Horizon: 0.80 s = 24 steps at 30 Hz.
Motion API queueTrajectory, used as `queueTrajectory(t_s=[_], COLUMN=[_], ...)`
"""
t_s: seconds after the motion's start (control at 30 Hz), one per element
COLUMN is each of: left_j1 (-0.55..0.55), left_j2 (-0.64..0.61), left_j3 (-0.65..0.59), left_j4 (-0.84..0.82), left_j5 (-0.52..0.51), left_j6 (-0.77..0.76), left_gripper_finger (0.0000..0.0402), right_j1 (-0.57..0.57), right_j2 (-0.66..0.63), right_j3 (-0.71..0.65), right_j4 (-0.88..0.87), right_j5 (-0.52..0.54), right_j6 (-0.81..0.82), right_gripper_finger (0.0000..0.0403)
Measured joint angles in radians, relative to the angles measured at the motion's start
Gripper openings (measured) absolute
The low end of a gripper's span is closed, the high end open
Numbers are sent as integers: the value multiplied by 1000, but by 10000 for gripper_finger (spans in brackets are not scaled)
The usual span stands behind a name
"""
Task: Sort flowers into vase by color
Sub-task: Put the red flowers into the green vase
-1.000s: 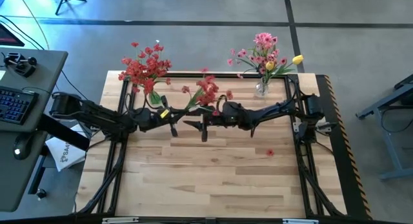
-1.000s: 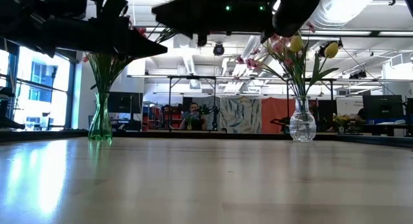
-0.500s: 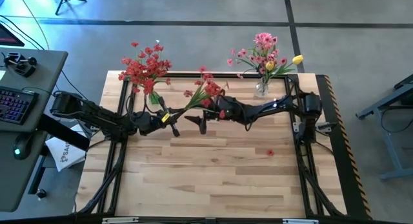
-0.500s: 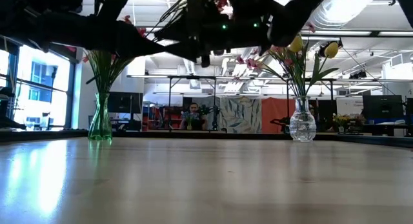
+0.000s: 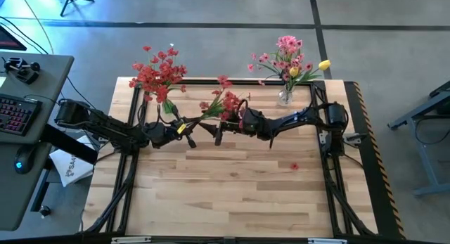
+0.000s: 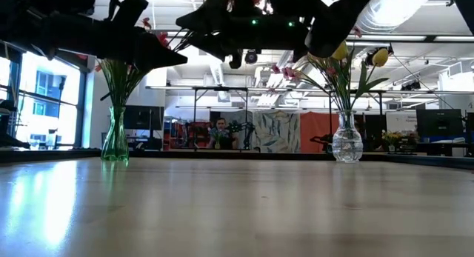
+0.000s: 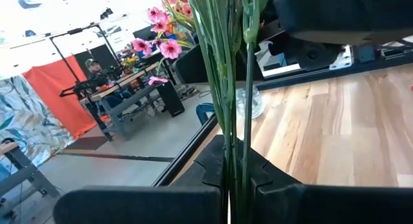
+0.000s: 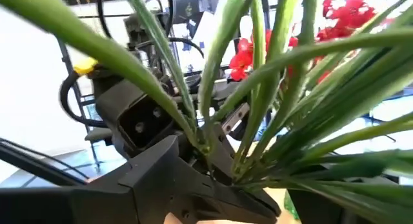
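Observation:
I see the red spray slanting almost level from my left gripper, so I need to hold the spray upright with my right gripper while my left gripper takes the lower stems (image 5: 200,119).
A spray of red flowers (image 5: 223,102) on thin green stems hangs above the middle of the table's far half, with my left gripper (image 5: 184,126) shut on it. My right gripper (image 5: 214,130) stands open just right of the left one, below the blossoms and among the spray's leaves (image 8: 277,114). A green vase (image 6: 115,138) with red flowers (image 5: 159,74) stands at the far left. At the far right a clear vase (image 6: 346,142) holds pink and yellow flowers (image 5: 288,58). My left gripper pinches the spray's bundled stems (image 7: 231,161) near their lower end between its two fingers. It comes in level from the table's left. The spray is lifted clear of the table and slants away toward the far right, blossoms outermost. My right gripper: I cannot tell whether its fingers touch the leaves.
A loose red petal (image 5: 294,166) lies on the wooden table top (image 5: 225,195) toward the right. The near half of the table is bare wood. A desk with a keyboard (image 5: 14,114) stands left of the table. A person (image 6: 216,131) sits in the room behind.
My right gripper has shifted a little toward the far edge and rolled, staying close to the spray. My left gripper has rolled in place, and the spray's blossoms have swung slightly with it.

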<state>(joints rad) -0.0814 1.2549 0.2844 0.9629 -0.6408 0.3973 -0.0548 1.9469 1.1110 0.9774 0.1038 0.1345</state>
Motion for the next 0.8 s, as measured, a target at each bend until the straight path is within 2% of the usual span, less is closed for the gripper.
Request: queueTrajectory(t_s=[0.23,0.37,0.47,0.63,0.8], left_j1=[0,4,22,37,32], left_j2=[0,0,0,0,-24], left_j3=[0,0,0,0,13], left_j4=[-6,-6,-12,-101,-267], left_j5=[-7,-7,-38,-45,-43], left_j6=[0,-9,-83,-144,-268], left_gripper_finger=[0,0,5,45,109], right_j1=[-14,-24,-31,-33,-48], right_j2=[0,0,0,-7,-57], right_j3=[0,0,0,0,0], right_j4=[19,30,33,9,-113], right_j5=[2,-5,-31,-53,-63], right_j6=[-4,-11,-12,-94,-141], right_gripper_finger=[211,155,102,14,18])
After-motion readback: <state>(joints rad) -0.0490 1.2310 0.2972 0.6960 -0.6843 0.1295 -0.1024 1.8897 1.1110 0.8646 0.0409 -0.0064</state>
